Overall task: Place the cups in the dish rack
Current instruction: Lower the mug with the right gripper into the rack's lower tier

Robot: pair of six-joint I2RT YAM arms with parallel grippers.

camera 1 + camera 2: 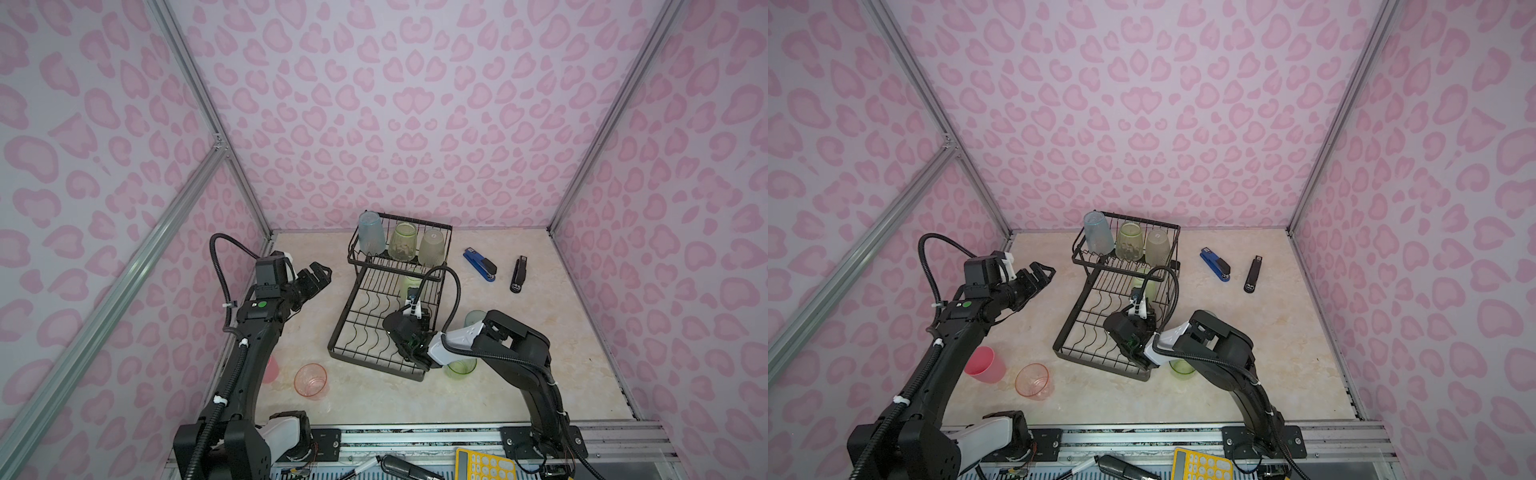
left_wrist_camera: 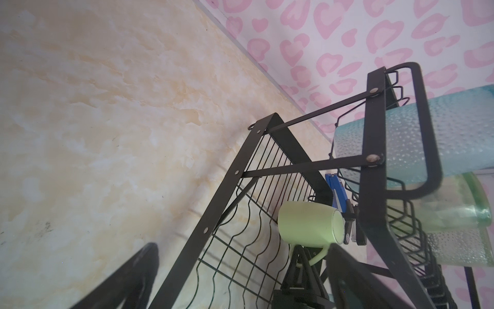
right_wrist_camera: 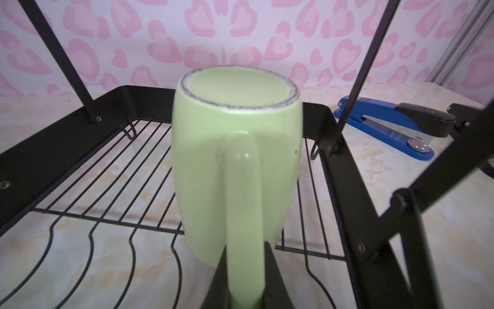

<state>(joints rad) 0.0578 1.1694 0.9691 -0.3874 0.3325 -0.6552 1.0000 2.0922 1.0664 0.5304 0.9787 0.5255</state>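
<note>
My right gripper is to put down the pale-green mug, now held base-up under the basket. It will set it on the flat tray's back corner [image 1: 426, 280] [image 3: 281, 193] nearest the blue stapler.
The black wire dish rack [image 1: 353, 332] stands mid-table. Its raised basket [image 1: 1084, 257] holds upside-down blue [image 1: 371, 239], green [image 1: 403, 242] and beige [image 1: 432, 248] cups. My right gripper [image 3: 244, 281] is shut on the handle of a pale-green mug [image 3: 235, 160], held base-up over the flat tray beneath the basket; whether its rim touches the wires I cannot tell. The mug [image 1: 409, 284] is also in a top view. My left gripper [image 1: 320, 274] hangs open and empty left of the rack. A translucent pink cup [image 1: 311, 380] and a solid pink one [image 1: 986, 365] sit front left.
A green cup [image 1: 460, 368] and a bluish cup [image 1: 473, 319] sit partly hidden under my right arm. A blue stapler [image 1: 480, 264] and a black stapler [image 1: 518, 275] lie right of the rack. A yellow calculator [image 1: 484, 465] lies on the front rail.
</note>
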